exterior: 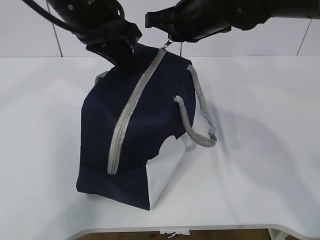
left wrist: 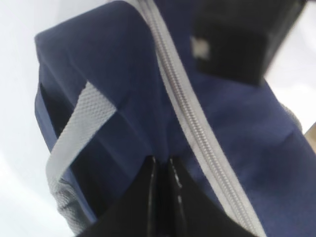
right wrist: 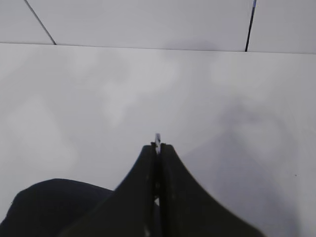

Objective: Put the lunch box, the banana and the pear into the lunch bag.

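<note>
My right gripper is to let go of the metal zipper pull, now at the zipper's far end, next, by the upper part of the looping grey handle (exterior: 199,87).
The navy lunch bag (exterior: 100,130) stands on the white table with its grey zipper (exterior: 127,112) closed along the top. My left gripper (exterior: 122,57) is shut on a fold of the bag's fabric (left wrist: 113,64) just left of the zipper (left wrist: 192,118). My right gripper (exterior: 172,39) is at the zipper's far end, shut on the metal zipper pull (right wrist: 157,138), a sliver of which pokes out between the tips of this gripper (right wrist: 158,146). The lunch box, the banana and the pear are out of view.
Grey webbing handles hang on the bag's right side (exterior: 197,120) and left side (left wrist: 79,128). The white table (exterior: 265,125) spreads all round the bag, and its front edge (exterior: 200,227) runs just below the bag. A tiled wall (right wrist: 148,22) stands behind.
</note>
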